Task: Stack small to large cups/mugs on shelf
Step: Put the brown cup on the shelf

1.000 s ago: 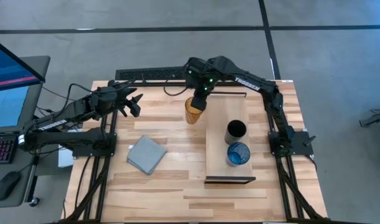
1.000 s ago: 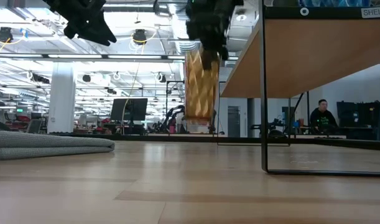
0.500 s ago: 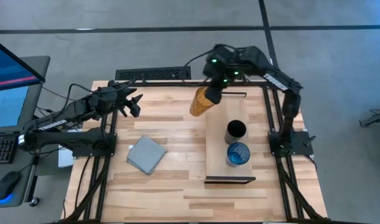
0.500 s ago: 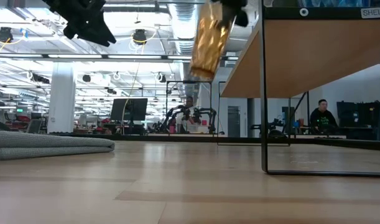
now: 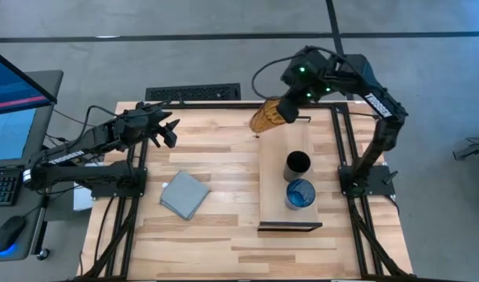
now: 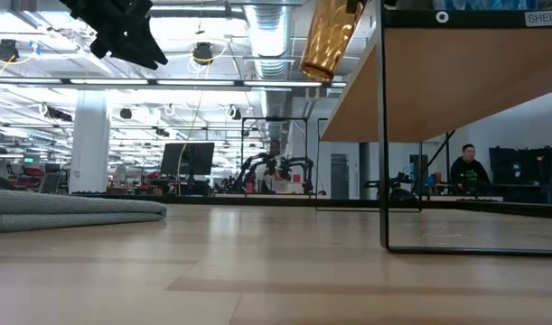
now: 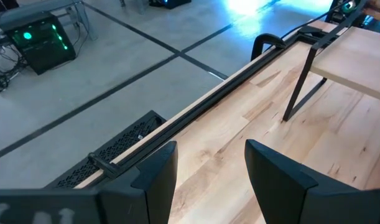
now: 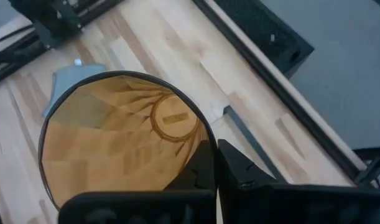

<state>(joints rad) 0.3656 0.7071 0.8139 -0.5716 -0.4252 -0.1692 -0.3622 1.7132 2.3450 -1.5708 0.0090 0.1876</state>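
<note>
Next, my right gripper puts the amber-orange tumbler down on the shelf board [image 5: 287,147] just beyond the black cup.
My right gripper [image 5: 287,110] is shut on the amber-orange tumbler [image 5: 266,116], high above the far end of the shelf [image 5: 273,168]; the tumbler also shows in the low view [image 6: 328,41] and the right wrist view [image 8: 124,134]. The black cup [image 5: 297,165] and the blue cup [image 5: 300,193] stand upright on the shelf board. My left gripper [image 5: 170,130] is open and empty, raised over the table's far left; its fingers show in the left wrist view [image 7: 205,180]. My right gripper pinches the tumbler's rim wall [image 8: 199,152], one finger inside the mouth and one outside. The tumbler is lifted clear and tilted, its base [image 5: 257,122] slanting down toward the table's left and its mouth toward the gripper.
A folded grey-blue cloth [image 5: 184,194] lies on the table's left half. The shelf's dark end brackets [image 5: 290,227] stand at its near and far ends. Bare tabletop [image 5: 223,164] lies between cloth and shelf. A person sits in the room beyond [image 6: 465,167].
My right gripper has risen and gone toward the table's right and far edge, carrying the tumbler. The tumbler has gone from hanging upright beside the shelf to tilted, high over the shelf's far end.
</note>
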